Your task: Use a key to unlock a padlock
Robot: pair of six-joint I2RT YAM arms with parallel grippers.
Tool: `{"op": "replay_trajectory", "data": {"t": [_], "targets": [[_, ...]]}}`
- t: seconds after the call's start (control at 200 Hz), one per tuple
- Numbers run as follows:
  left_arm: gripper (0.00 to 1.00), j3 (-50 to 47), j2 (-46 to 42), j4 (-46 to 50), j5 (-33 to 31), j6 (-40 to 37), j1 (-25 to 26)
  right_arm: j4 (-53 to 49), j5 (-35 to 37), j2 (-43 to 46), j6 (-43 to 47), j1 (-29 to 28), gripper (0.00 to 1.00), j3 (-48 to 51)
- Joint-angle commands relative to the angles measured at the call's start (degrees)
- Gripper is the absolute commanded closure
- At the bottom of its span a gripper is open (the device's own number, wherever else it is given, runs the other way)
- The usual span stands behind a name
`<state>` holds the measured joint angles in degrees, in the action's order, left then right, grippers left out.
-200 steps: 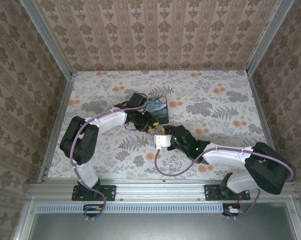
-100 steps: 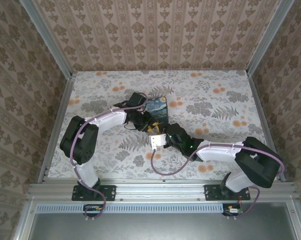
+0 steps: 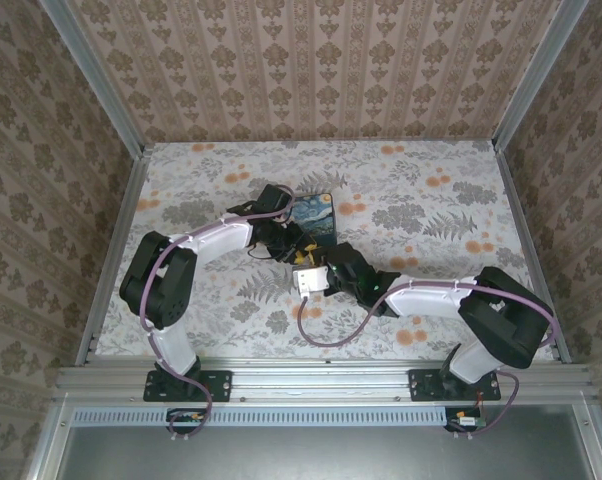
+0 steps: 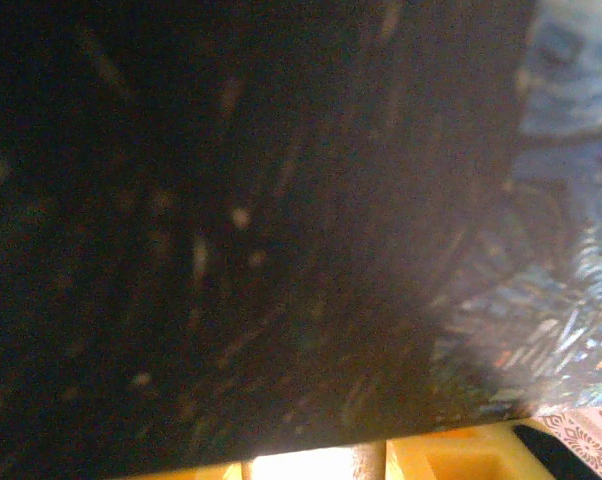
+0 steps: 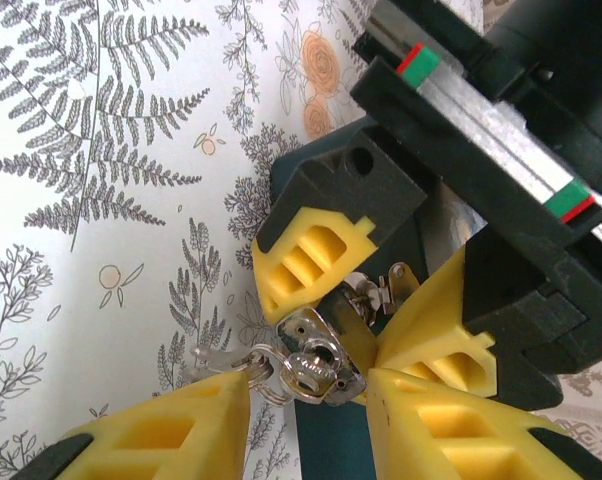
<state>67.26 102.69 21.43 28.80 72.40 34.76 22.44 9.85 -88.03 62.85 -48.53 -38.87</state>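
Observation:
The key's head has its narrow edges between my right gripper's open fingers, so that gripper should roll its wrist and pinch the head's flat sides (image 5: 315,372).
The padlock (image 5: 326,345), small with a silvery bottom face, is pinched between the two yellow fingers of my left gripper (image 5: 341,320), which is shut on its body. The key (image 5: 316,372) sits at the keyhole in that bottom face, with a wire ring (image 5: 261,372) and a spare key hanging to the left. My right gripper (image 5: 309,395) has its fingers open around the key's head from below. From above, the left gripper (image 3: 299,250) and right gripper (image 3: 306,263) meet beside the dark blue box (image 3: 316,215). A grey shackle bar (image 4: 366,462) shows between the left fingers (image 4: 451,460).
The dark blue swirl-painted box (image 4: 571,200) lies on the floral table right behind the left gripper, its edge (image 5: 336,445) under the padlock. Purple cables (image 3: 331,340) trail from both arms. Patterned walls (image 3: 301,70) enclose the table on three sides.
My right arm has slid left and slightly away from me, bringing its gripper up against the left gripper. The left arm and the box have not moved.

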Motion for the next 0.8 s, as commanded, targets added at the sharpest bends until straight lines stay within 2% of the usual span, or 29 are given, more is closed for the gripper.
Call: {"op": "replay_trajectory", "data": {"t": [0.0,0.795], "targets": [[1.0,1.05,0.22,0.68,2.36,1.07,-0.4,-0.91,-1.53,-1.41,0.38,0.36,0.62,-1.87],[1.0,0.86,0.32,-0.52,2.32,1.85,-0.4,-0.76,-0.59,-5.2,3.01,1.56,0.69,-3.6]]}}
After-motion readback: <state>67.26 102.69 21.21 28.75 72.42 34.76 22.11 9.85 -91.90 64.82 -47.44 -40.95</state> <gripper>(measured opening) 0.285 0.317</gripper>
